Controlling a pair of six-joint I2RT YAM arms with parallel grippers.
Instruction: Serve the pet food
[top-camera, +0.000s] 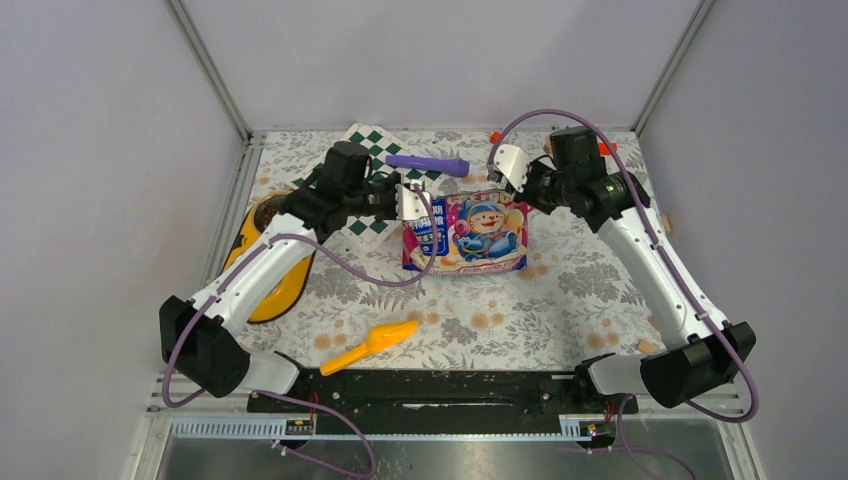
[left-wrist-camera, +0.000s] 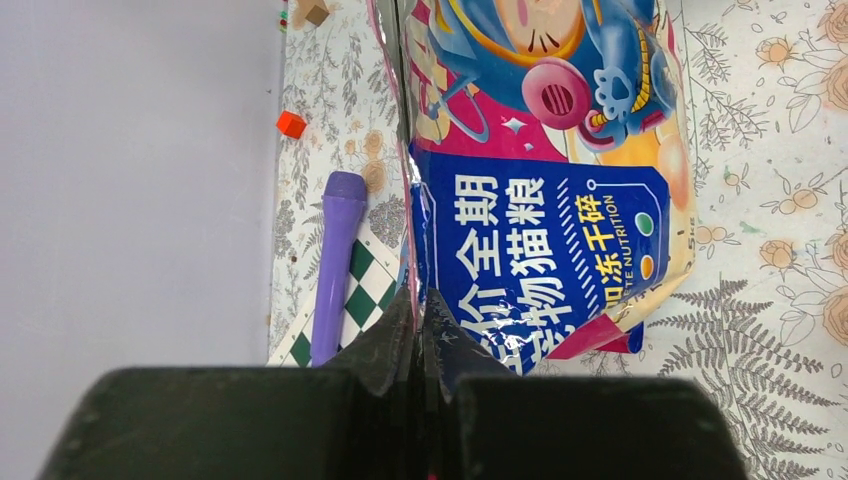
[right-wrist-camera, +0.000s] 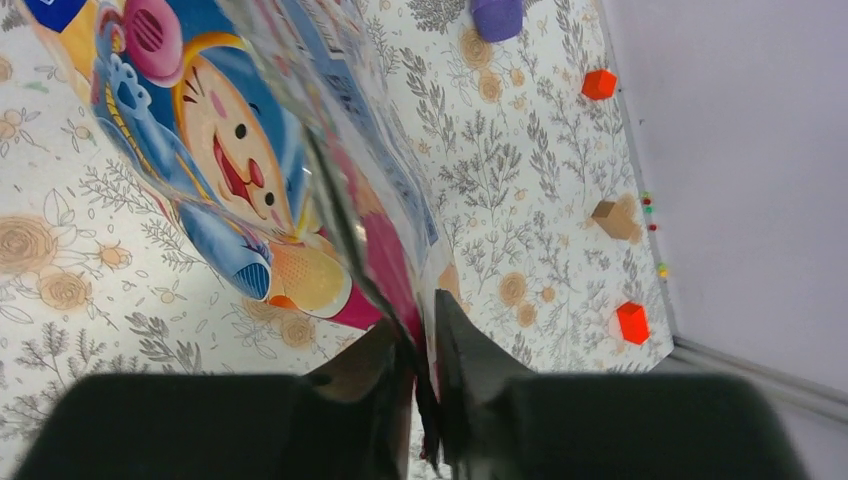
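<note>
The top edge of the pet food bag gapes midway, so my left gripper will hold the bag's corner steady while my right gripper pinches from the bag's edge nearby (left-wrist-camera: 398, 80) toward the bag's far corner.
The pet food bag (top-camera: 466, 232), glossy pink and blue with a cartoon figure, stands up from the flowered table between my two arms. My left gripper (top-camera: 408, 203) is shut on the bag's upper left corner. In the left wrist view its fingertips (left-wrist-camera: 418, 295) pinch the thin edge of the bag (left-wrist-camera: 540, 200). My right gripper (top-camera: 512, 170) holds the upper right corner. In the right wrist view its fingers (right-wrist-camera: 420, 310) sit close together with the crinkled edge of the bag (right-wrist-camera: 230, 150) between them. No loose kibble shows near the bag.
A yellow double-bowl feeder (top-camera: 290, 290) lies at the left, partly under my left arm. An orange scoop (top-camera: 372, 345) rests near the front. A purple stick (top-camera: 428, 163) and a checkered board (top-camera: 365, 140) lie behind the bag. Small red cubes (right-wrist-camera: 632, 322) and a wooden block (right-wrist-camera: 612, 218) sit by the back wall.
</note>
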